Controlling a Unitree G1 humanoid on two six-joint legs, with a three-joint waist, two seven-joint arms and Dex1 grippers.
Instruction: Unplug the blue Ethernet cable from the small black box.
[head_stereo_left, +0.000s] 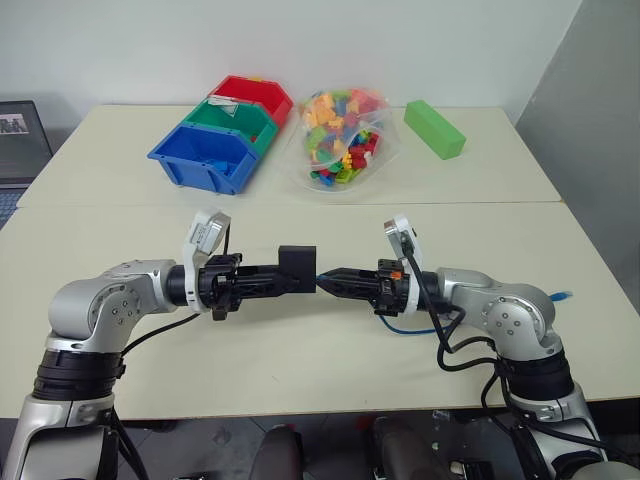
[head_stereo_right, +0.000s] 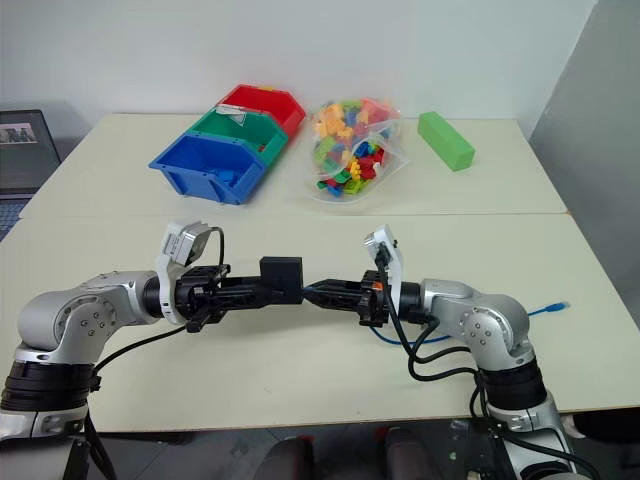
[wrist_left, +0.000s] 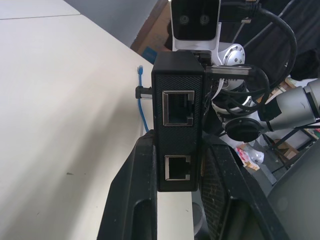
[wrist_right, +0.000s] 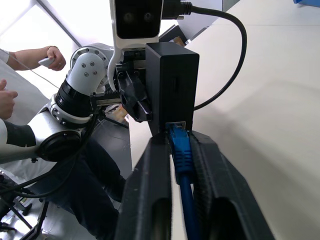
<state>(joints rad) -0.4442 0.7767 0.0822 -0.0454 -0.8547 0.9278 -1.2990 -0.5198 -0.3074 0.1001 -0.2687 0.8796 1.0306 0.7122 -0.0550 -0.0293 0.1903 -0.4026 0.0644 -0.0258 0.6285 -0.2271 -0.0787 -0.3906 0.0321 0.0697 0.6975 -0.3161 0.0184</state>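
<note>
The robot's left gripper needs to release the small black box on the bare table (head_stereo_left: 187, 247) in front of the blue bin.
Above the table, my left gripper (head_stereo_left: 283, 279) is shut on the small black box (head_stereo_left: 297, 266), holding it by its sides. In the left wrist view the box (wrist_left: 178, 85) stands between the fingers (wrist_left: 129, 200) with two ports facing the camera. My right gripper (head_stereo_left: 326, 281) points at the box from the other side and is shut on the plug of the blue Ethernet cable (wrist_right: 180, 147). The plug sits in a port at the box's lower edge (wrist_right: 172, 70). The cable loops under my right arm (head_stereo_left: 405, 328), and its free end (head_stereo_left: 562, 295) lies on the table at the right.
At the back of the table stand blue (head_stereo_left: 205, 158), green (head_stereo_left: 236, 122) and red (head_stereo_left: 255, 97) bins, a clear bag of coloured bricks (head_stereo_left: 342, 138) and a green block (head_stereo_left: 434, 128). A laptop (head_stereo_left: 20, 140) sits at the far left. A person's hands (wrist_right: 50, 56) show behind my left arm.
</note>
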